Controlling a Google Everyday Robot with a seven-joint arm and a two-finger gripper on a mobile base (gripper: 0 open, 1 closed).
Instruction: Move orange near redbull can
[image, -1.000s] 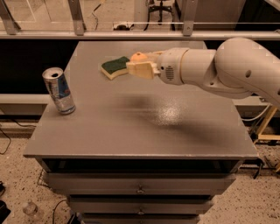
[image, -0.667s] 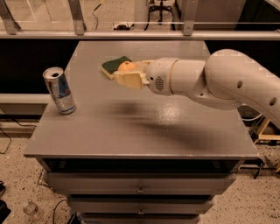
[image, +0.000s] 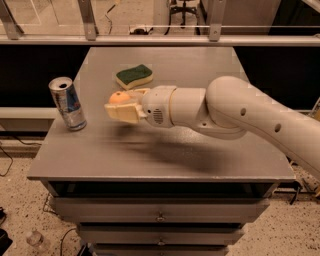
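My gripper is to put the orange on the grey table (image: 98, 124). It will let go of it close beside the redbull can's base, on my arm's side.
The redbull can (image: 67, 103) stands upright near the left edge of the grey table (image: 165, 155). My gripper (image: 121, 106) reaches in from the right, above the table's left middle, a short way right of the can. It is shut on the orange (image: 119, 97), which shows between the cream fingers (image: 122, 113). The orange is held above the table surface, apart from the can.
A green-and-yellow sponge (image: 134, 76) lies on the table behind the gripper. My white arm (image: 240, 115) spans the right half of the table. Drawers (image: 160, 215) sit below the table top. A rail (image: 160, 39) runs along the far edge.
The gripper has moved left and toward the front, away from the sponge and closer to the can, carrying the orange.
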